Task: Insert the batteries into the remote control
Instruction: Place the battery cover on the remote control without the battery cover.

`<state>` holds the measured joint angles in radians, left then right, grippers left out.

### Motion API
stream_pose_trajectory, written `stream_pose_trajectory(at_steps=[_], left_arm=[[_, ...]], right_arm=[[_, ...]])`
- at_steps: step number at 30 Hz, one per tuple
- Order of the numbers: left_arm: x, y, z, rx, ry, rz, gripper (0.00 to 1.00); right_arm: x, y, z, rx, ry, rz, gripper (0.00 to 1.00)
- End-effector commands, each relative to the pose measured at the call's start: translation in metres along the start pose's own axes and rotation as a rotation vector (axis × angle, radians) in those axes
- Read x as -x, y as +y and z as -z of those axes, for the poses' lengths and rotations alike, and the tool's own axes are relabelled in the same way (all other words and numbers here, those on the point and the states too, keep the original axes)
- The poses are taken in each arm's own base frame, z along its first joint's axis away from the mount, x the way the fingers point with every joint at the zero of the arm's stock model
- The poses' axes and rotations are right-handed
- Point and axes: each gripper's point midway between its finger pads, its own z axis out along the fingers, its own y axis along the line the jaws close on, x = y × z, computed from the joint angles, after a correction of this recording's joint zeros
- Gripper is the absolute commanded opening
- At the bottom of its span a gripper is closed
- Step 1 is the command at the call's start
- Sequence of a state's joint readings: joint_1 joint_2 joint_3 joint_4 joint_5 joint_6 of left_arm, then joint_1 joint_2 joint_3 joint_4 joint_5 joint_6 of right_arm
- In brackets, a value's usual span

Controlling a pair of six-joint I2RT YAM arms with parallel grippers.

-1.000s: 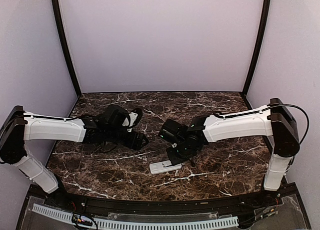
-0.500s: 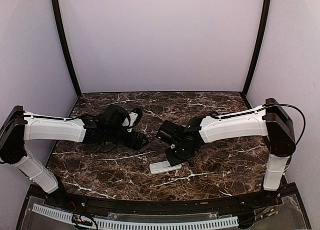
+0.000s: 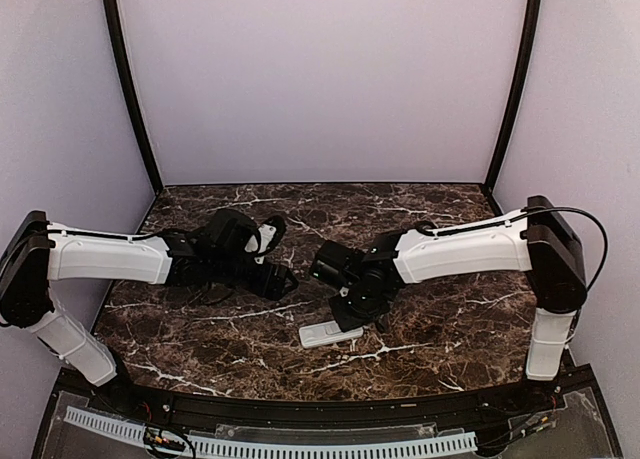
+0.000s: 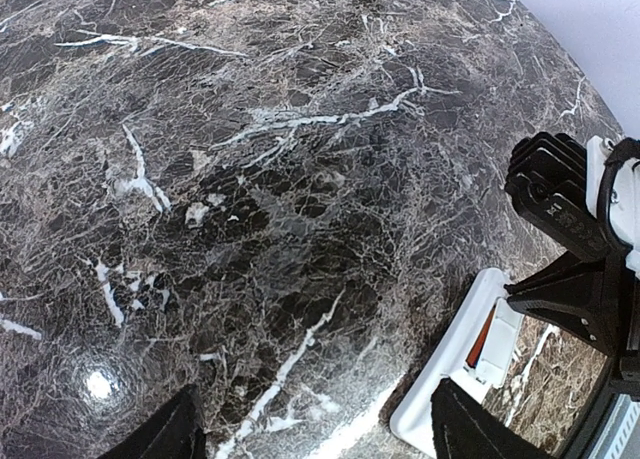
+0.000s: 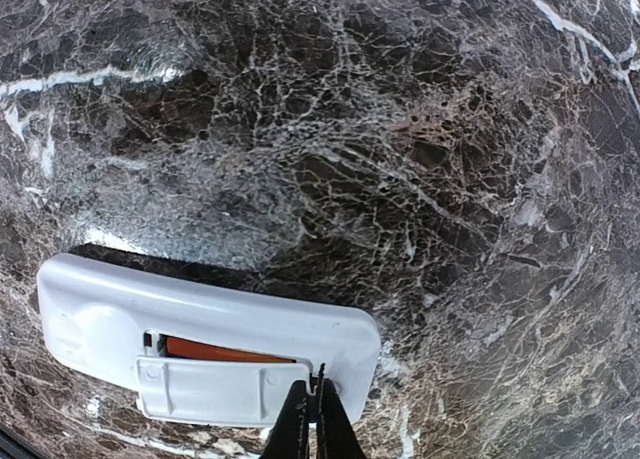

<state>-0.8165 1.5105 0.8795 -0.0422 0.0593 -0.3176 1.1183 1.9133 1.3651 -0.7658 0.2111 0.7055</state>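
Note:
I should open my right gripper, take hold again of the cover's end (image 5: 287,387) and lift it toward my left gripper, because the cover lies off to one side of the battery bay.
The white remote control (image 5: 230,314) lies back up on the marble, also showing in the top view (image 3: 322,333) and the left wrist view (image 4: 452,379). Its battery bay shows the orange battery (image 5: 225,352), also visible in the left wrist view (image 4: 482,339). A small white cover piece (image 5: 210,389) lies over the near half of the bay. The blue battery is hidden. My right gripper (image 5: 315,404) is shut, its tips pressed at the cover's right end; it also shows in the top view (image 3: 348,314). My left gripper (image 4: 315,439) is open and empty, just left of the remote.
Dark marble tabletop (image 3: 440,319) with white veins, pale walls behind and black corner posts. The two arms meet near the middle (image 3: 300,274). In the left wrist view the right arm's black wrist (image 4: 570,269) hangs over the remote's far end.
My right arm has shifted a little to the left over the remote. The remote and my left arm have stayed in place.

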Motion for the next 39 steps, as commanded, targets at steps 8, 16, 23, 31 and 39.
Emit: stream_pose_trajectory(at_steps=[8,16,23,31,39], left_arm=[[-0.001,-0.001,0.006,-0.009,-0.008,-0.020,0.77],[0.001,-0.002,0.008,-0.014,-0.014,-0.031,0.77],[0.001,-0.003,0.008,-0.020,-0.014,-0.032,0.77],[0.001,-0.004,0.009,-0.021,-0.016,-0.035,0.77],[0.004,-0.006,0.011,-0.034,-0.030,-0.048,0.77]], right_arm=[[0.002,-0.006,0.006,-0.049,-0.019,-0.020,0.00],[0.002,-0.008,0.008,-0.064,-0.019,-0.026,0.03],[0.002,-0.008,0.012,-0.076,-0.022,-0.022,0.04],[0.000,-0.007,0.006,-0.078,-0.007,-0.014,0.07],[0.006,-0.005,0.021,-0.056,-0.027,-0.012,0.11]])
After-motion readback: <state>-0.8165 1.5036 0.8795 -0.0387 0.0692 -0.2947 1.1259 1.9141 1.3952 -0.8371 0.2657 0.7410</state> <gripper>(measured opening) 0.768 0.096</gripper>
